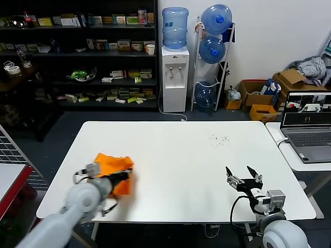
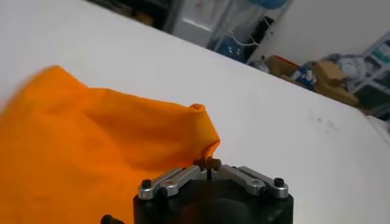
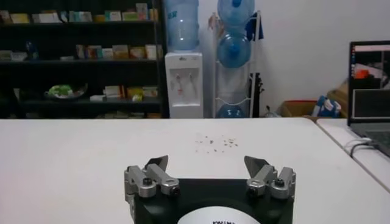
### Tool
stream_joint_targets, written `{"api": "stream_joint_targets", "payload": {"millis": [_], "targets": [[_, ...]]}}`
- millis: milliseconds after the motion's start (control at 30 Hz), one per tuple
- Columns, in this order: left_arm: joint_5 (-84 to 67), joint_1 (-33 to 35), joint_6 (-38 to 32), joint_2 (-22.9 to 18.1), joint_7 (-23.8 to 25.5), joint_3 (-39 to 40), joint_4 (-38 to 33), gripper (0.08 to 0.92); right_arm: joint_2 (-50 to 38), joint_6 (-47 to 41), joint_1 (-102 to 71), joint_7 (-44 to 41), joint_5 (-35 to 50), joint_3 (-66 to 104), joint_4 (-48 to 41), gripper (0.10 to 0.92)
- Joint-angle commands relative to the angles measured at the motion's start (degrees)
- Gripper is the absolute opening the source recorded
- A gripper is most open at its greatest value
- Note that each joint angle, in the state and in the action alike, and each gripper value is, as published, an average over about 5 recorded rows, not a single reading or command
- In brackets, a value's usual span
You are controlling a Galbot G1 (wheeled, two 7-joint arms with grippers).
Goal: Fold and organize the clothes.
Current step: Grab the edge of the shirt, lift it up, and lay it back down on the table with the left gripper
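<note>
Next, I release the orange T-shirt from my left gripper on the bare front middle of the white table (image 1: 168,175), between both grippers.
The orange T-shirt (image 1: 115,168) lies bunched on the white table (image 1: 181,155) near its front left. My left gripper (image 1: 125,174) is at the shirt's near right edge, shut on a fold of the orange fabric. In the left wrist view the shirt (image 2: 85,146) fills the frame's side and the left gripper (image 2: 208,163) pinches its corner with the jaws closed together. My right gripper (image 1: 241,174) is open and empty above the table's front right; in the right wrist view the right gripper (image 3: 207,163) has its fingers spread wide over bare table.
A laptop (image 1: 307,126) sits on a side table at the right. A water dispenser (image 1: 174,77), bottle rack (image 1: 213,57) and dark shelves (image 1: 77,51) stand behind. Cardboard boxes with a grey cloth heap (image 1: 310,67) are at the back right. Small dark specks (image 1: 221,138) mark the table.
</note>
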Motion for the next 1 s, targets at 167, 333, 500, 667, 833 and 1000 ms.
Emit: {"api": "stream_joint_targets", "payload": {"millis": [167, 333, 500, 667, 833, 1000], "targets": [[4.43, -17.14, -1.72, -31.40, -6.50, 19.03, 20.77, 0.094, 1.55, -0.64, -5.93, 0.74, 0.42, 5.50, 1.52, 0.823], [5.84, -16.07, -1.93, -30.97, -6.10, 18.68, 21.01, 0.094, 1.52, -0.77, -4.47, 0.85, 0.48, 3.88, 0.91, 0.823], [6.79, -15.37, -2.09, -30.93, -5.78, 18.28, 21.06, 0.094, 1.09, -0.81, -3.46, 0.87, 0.71, 3.08, 0.32, 0.823], [7.85, -15.41, -2.16, -31.41, -4.68, 18.04, 21.37, 0.094, 0.98, -0.70, -2.92, 0.67, 0.77, 2.54, -0.06, 0.823], [11.52, -14.66, -3.91, -31.44, -0.25, 16.88, 20.78, 0.100, 0.89, 0.95, -2.51, -1.12, 0.51, 2.31, -0.31, 0.823], [17.34, -9.83, -7.94, -28.01, 6.45, 13.82, 13.60, 0.211, 0.41, 5.89, -1.96, -6.08, -0.77, 2.16, -1.70, 0.823]]}}
